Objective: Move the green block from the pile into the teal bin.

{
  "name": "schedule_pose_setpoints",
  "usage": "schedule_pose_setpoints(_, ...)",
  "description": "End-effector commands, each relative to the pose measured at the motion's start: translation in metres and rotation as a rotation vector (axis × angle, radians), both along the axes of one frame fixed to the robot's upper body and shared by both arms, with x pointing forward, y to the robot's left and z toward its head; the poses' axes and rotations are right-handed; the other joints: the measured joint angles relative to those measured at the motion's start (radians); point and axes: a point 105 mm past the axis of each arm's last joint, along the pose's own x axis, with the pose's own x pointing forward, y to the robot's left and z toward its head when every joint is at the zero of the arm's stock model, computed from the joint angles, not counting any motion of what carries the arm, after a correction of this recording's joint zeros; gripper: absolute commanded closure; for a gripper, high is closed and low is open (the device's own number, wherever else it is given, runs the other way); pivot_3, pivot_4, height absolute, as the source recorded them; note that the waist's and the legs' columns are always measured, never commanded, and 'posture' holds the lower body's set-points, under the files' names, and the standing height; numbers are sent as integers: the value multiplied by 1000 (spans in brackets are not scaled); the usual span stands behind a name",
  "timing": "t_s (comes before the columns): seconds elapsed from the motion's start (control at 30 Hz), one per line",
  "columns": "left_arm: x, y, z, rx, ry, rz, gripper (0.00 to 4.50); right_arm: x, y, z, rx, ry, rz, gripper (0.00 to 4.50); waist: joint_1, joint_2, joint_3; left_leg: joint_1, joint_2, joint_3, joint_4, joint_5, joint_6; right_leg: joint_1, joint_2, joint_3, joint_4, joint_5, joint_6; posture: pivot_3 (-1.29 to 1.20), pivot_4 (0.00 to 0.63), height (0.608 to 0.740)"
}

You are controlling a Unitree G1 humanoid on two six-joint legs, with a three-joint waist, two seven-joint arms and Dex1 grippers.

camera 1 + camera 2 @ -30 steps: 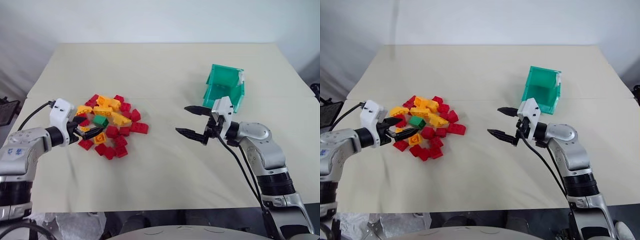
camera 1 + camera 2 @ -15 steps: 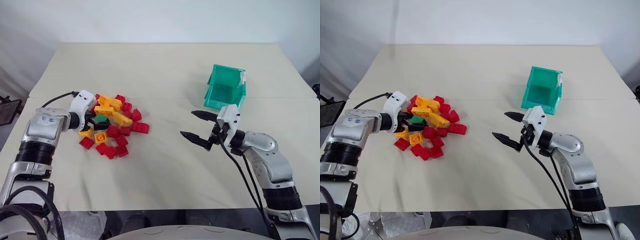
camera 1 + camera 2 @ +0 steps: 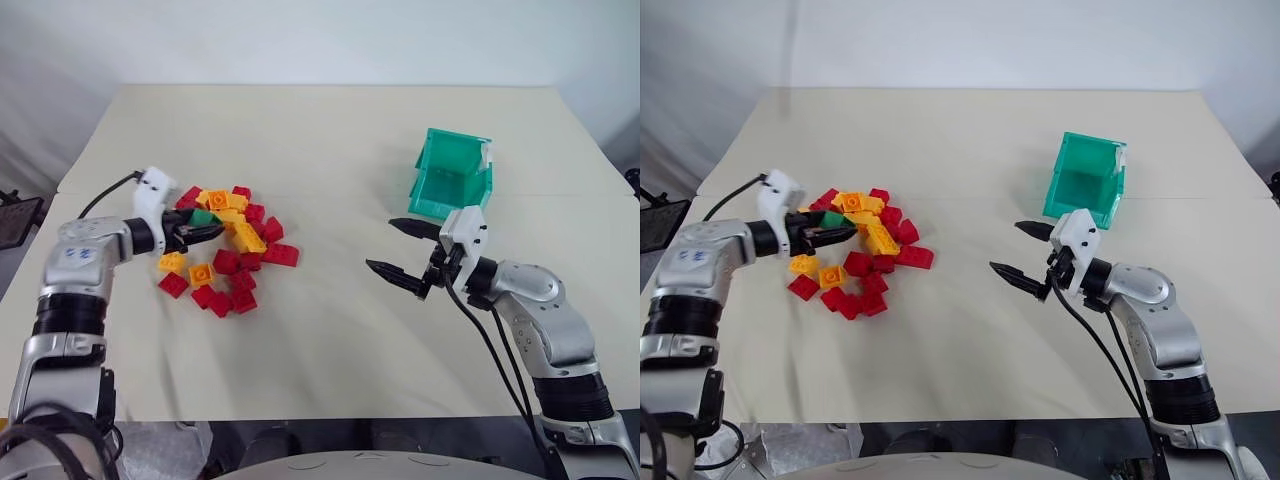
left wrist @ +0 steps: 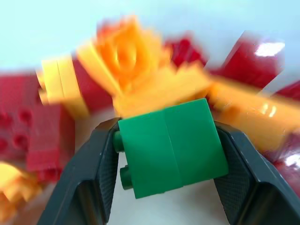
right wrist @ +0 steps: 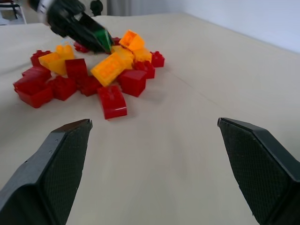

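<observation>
The green block, now held at the brick pile, will be released by my left gripper on the bare tabletop point(image 3: 372, 283) beside my right gripper's fingers.
The green block point(image 4: 171, 145) sits squarely between the two black fingers point(image 4: 93, 173) of my left gripper point(image 3: 210, 228), which is shut on it, both pads touching its sides. It is held at the upper left part of the pile point(image 3: 235, 255) of red and yellow-orange bricks, green showing at the fingertips point(image 3: 203, 216). The teal bin point(image 3: 452, 178) stands far to the right on the table, its open side toward me. My right gripper point(image 3: 381, 244) hangs open just in front of the bin, pointing left toward the pile, with nothing in it.
A cream cloth covers the table point(image 3: 330, 340). A wide bare stretch lies between the pile and the bin. A white tag point(image 3: 486, 152) sits on the bin's far right corner. A black cable point(image 3: 105, 195) trails from my left wrist.
My left gripper pushed in from the pile's left edge, narrowed onto the green block and rose a little. A few bricks around it shifted. The right gripper stayed open, almost still.
</observation>
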Motion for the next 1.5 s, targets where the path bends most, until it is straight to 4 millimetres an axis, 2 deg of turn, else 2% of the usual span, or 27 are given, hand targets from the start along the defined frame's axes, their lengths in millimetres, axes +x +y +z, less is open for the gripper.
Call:
schedule_pose_setpoints(0.03,-19,-10,31,-11,-138,-133,2051,-2,-5,14,11,-49,-5,0,-1,0,0,-1,0,-1,0,0,0,0,0,-1,0,0,0,0,150,740)
schedule_pose_setpoints(0.1,-23,-16,33,-14,-143,-172,2051,-1,-8,14,9,-51,-10,0,-1,0,0,-1,-1,-1,0,0,0,0,-1,-1,0,0,0,0,150,740)
schedule_pose_setpoints(0.23,-29,-51,38,16,-154,-306,2051,-3,-20,12,-26,-36,-11,0,3,0,0,-1,-1,-1,1,1,1,0,-1,-1,0,0,0,0,150,740)
schedule_pose_setpoints(0.3,-30,-73,33,27,-128,-378,2051,-6,-26,11,-45,-19,4,0,10,0,0,-1,-2,-1,1,1,1,1,-2,0,0,0,0,0,150,740)
schedule_pose_setpoints(0.43,-49,-144,7,43,-51,-672,2051,-10,-49,7,-118,8,-17,0,24,0,0,-1,-4,-1,1,1,2,1,-1,-1,0,0,1,0,150,740)
schedule_pose_setpoints(0.5,-41,-167,-8,104,-36,-707,2051,-12,-56,8,-131,5,-34,0,24,-1,0,-1,-7,-1,1,1,2,1,-1,-1,-1,1,1,0,150,740)
schedule_pose_setpoints(0.67,-33,-200,-25,162,-26,-777,2051,-15,-62,13,-123,-12,-86,0,15,-1,1,-1,-6,0,1,1,3,1,-1,0,-1,1,2,0,150,740)
schedule_pose_setpoints(0.77,-30,-213,-32,198,-40,-799,2051,-19,-62,12,-120,-13,-100,0,18,-1,1,-1,-6,0,1,1,3,1,-1,0,-1,1,2,0,150,740)
schedule_pose_setpoints(0.83,-26,-219,-35,194,15,-791,1335,-21,-62,12,-116,-13,-111,0,21,-1,1,-1,-7,0,1,1,3,1,-1,0,-1,1,2,0,150,740)
schedule_pose_setpoints(0.9,-23,-224,-34,174,34,-785,844,-23,-63,12,-114,-8,-118,0,23,-1,1,-2,-7,-1,2,1,3,1,-1,-1,-1,1,2,0,150,740)
schedule_pose_setpoints(0.97,-21,-226,-33,178,13,-787,164,-24,-63,11,-116,-4,-120,0,24,-1,1,-3,-7,-2,4,1,3,1,-2,-1,-1,2,3,0,150,740)
schedule_pose_setpoints(1.0,-21,-227,-32,173,6,-787,18,-25,-63,11,-117,-3,-121,0,23,-1,1,-4,-8,-3,5,1,3,1,-2,-1,-1,2,3,0,150,740)
schedule_pose_setpoints(1.07,-22,-226,-25,156,-23,-791,18,-24,-63,13,-120,-3,-121,0,23,-1,1,-5,-8,-3,6,1,4,1,-2,-1,-1,2,4,0,150,740)
schedule_pose_setpoints(1.17,-24,-212,-12,112,-36,-784,18,-24,-60,13,-148,25,-90,0,21,-1,1,-8,-8,-6,9,1,4,0,-2,-3,-1,2,3,0,150,740)
schedule_pose_setpoints(1.23,-20,-191,9,7,-104,-713,18,-28,-59,10,-196,77,-58,0,21,-1,1,-10,-7,-8,11,1,4,-1,-2,-4,0,2,3,0,150,740)
schedule_pose_setpoints(1.33,-31,-150,15,-39,-78,-704,18,-33,-66,13,-218,102,-55,0,14,-1,1,-10,-2,-12,12,1,4,-1,-2,-3,0,2,3,0,150,740)
schedule_pose_setpoints(1.43,-44,-114,25,-129,-81,-684,18,-39,-84,12,-263,132,-94,0,18,-1,1,-9,-2,-12,12,1,4,-1,-2,-4,1,2,3,0,150,740)
schedule_pose_setpoints(1.5,-52,-92,24,-117,-87,-653,18,-44,-101,12,-297,155,-141,0,26,-1,1,-11,-2,-12,13,1,5,-1,-3,-4,0,3,4,0,150,740)
